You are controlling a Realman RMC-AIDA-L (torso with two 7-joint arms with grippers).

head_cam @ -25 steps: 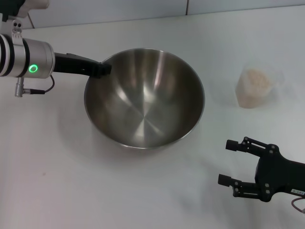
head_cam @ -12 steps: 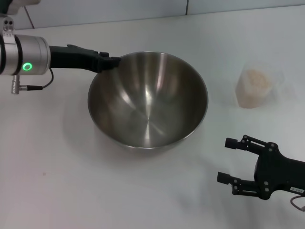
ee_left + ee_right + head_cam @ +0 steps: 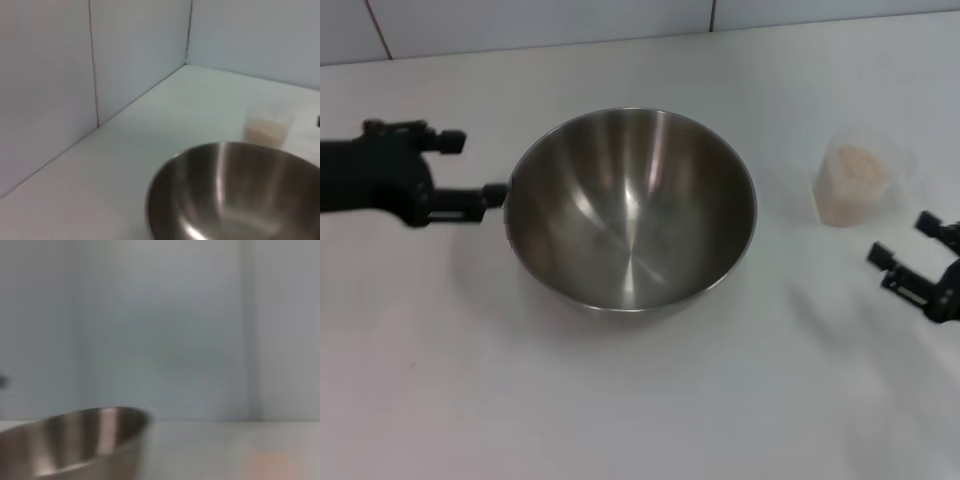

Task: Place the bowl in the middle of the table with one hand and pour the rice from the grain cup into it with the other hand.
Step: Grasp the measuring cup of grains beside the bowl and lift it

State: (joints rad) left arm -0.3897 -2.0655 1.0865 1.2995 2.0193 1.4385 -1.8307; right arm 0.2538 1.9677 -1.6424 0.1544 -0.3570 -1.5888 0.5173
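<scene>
The grain cup's outer side point(image 3: 902, 170), the one facing away from the steel bowl, should be gripped next by my right gripper.
The steel bowl point(image 3: 630, 205) stands upright in the middle of the white table point(image 3: 620, 400); it also shows in the left wrist view point(image 3: 240, 190) and the right wrist view point(image 3: 75, 440). My left gripper point(image 3: 475, 167) is open just left of the bowl, its nearer finger close to the rim, holding nothing. The clear grain cup point(image 3: 857, 182) with a heap of rice point(image 3: 860, 162) stands to the right of the bowl, and shows in the left wrist view point(image 3: 265, 131). My right gripper point(image 3: 900, 238) is open and empty, a little in front of the cup at the right edge.
The tiled white wall point(image 3: 540, 20) runs along the back of the table. Bare tabletop lies in front of the bowl and between the bowl and the cup.
My left gripper let go of the bowl's rim and drew back to the left. My right gripper moved from the front right up towards the cup. The bowl shifted slightly right, then stayed.
</scene>
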